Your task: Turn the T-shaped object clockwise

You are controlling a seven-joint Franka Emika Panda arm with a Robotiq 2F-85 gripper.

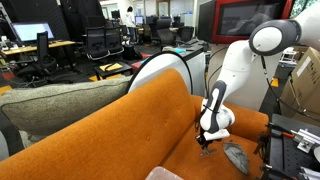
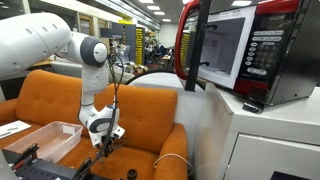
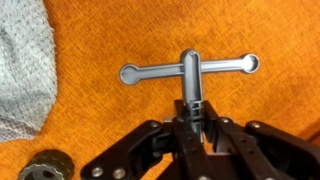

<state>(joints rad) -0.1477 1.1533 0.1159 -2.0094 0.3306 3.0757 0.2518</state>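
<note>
I should let go of the T-shaped object on the orange seat (image 1: pixel 211 152), beside the grey fuzzy leaf-shaped cloth.
In the wrist view a grey metallic T-shaped object (image 3: pixel 190 72) is held above the orange sofa seat, its crossbar across the frame and its stem running down into my gripper (image 3: pixel 193 112). The gripper fingers are closed on the stem's end. In both exterior views the gripper (image 1: pixel 207 141) (image 2: pixel 105 145) is down at the seat cushion; the T-shaped object can be seen below its fingers, the crossbar plain in the first view.
A flat grey fuzzy leaf-shaped cloth (image 3: pixel 22 70) (image 1: pixel 237 157) lies on the seat beside the gripper. A small dark round item (image 3: pixel 45 167) (image 2: pixel 131 174) sits nearby. The orange sofa backrest (image 1: pixel 120 120) rises behind. A clear bin (image 2: pixel 45 138) and a microwave (image 2: pixel 235 45) stand by.
</note>
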